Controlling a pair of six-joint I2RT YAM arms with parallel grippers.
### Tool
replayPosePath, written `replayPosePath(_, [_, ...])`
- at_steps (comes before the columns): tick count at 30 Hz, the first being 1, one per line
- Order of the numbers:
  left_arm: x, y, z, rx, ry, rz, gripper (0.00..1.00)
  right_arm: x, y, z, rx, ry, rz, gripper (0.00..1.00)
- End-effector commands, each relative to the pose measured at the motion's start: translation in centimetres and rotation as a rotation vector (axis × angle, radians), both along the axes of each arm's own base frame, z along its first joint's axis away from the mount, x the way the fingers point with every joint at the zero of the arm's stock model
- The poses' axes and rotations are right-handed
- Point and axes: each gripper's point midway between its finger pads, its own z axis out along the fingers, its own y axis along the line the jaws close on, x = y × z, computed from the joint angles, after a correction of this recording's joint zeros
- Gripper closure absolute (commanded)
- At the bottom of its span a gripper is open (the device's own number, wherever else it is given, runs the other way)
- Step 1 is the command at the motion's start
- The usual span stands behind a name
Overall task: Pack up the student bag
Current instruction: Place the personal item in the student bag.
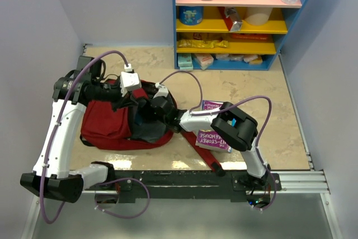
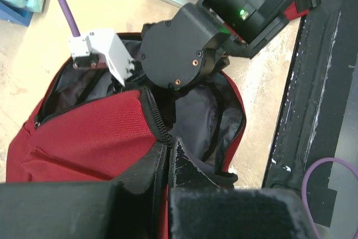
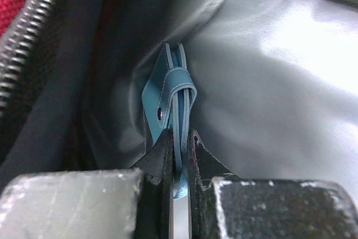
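Note:
My right gripper needs to put the teal-blue wallet down against the grey lining inside the open student bag [image 1: 144, 120] [image 3: 168, 121].
The dark-red student bag [image 1: 106, 124] lies on the floor at centre left, its main compartment open. My left gripper [image 2: 168, 148] is shut on the bag's zipper edge [image 2: 154, 116] and holds the opening up. My right wrist [image 1: 162, 107] reaches into the opening; its black body shows in the left wrist view [image 2: 179, 54]. Inside the bag, my right gripper [image 3: 180, 138] is shut on a thin teal-blue wallet with a snap strap [image 3: 170, 90], held upright against the grey lining [image 3: 268, 82]. Its fingertips are hidden in the top view.
A purple book [image 1: 215, 137] lies on the floor under my right arm. The bag's red strap [image 1: 210, 160] trails toward the black base rail [image 1: 184, 180]. A blue-and-yellow shelf [image 1: 235, 20] with packets and bottles stands at the back.

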Motion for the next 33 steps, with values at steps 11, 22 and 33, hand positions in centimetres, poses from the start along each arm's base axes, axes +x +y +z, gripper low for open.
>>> replayPosePath(11, [0.0, -0.9, 2.4, -0.065, -0.134, -0.063, 1.0, 0.8, -1.8, -0.7, -0.051, 0.025, -0.139, 1.0])
replayPosePath(22, [0.6, -1.1, 2.5, -0.073, -0.129, -0.062, 1.0, 3.1, -10.7, -2.2, -0.266, 0.07, -0.404, 1.0])
replayPosePath(33, [0.5, -1.1, 2.7, -0.07, -0.138, -0.069, 1.0, 4.5, -7.9, -2.1, -0.248, 0.018, -0.355, 1.0])
